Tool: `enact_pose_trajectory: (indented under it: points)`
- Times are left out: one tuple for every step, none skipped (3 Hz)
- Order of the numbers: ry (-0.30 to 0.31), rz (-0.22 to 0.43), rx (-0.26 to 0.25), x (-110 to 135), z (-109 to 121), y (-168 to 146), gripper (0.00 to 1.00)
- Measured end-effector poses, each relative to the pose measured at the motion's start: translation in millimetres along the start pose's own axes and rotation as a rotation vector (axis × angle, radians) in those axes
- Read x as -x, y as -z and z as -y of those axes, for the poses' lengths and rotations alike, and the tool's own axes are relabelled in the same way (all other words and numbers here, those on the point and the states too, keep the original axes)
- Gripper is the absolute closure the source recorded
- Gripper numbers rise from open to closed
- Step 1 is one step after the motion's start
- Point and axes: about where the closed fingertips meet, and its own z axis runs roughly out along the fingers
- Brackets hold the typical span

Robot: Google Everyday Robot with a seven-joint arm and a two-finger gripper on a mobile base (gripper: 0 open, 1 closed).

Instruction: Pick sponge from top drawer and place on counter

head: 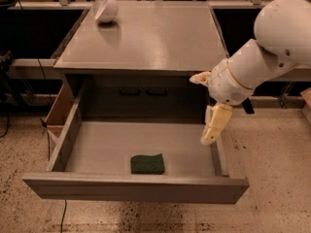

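Note:
The robot's gripper should next go down to the sponge in the top drawer and close on its end (158,164) nearest the white arm.
The sponge (147,163) lies flat, dark green face up, on the floor of the top drawer (136,190), near the middle of its front edge. The drawer is pulled fully open below the grey counter (146,38). My gripper (214,125) hangs pointing down from the white arm (262,57), above the drawer's right side wall. It is to the right of the sponge and well above it, holding nothing that I can see.
A white bowl (107,8) lies tipped on the counter's back left corner. A brown cardboard piece (59,109) stands against the drawer's left side. Speckled floor surrounds the cabinet. Dark shelving runs behind it.

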Motion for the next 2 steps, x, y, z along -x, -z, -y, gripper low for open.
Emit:
enact_pose_trajectory:
  points:
    - [0.037, 0.074, 0.062, 20.3, 8.2, -58.5, 0.0]
    - [0.058, 0.13, 0.106, 36.4, 6.1, -106.9, 0.0]
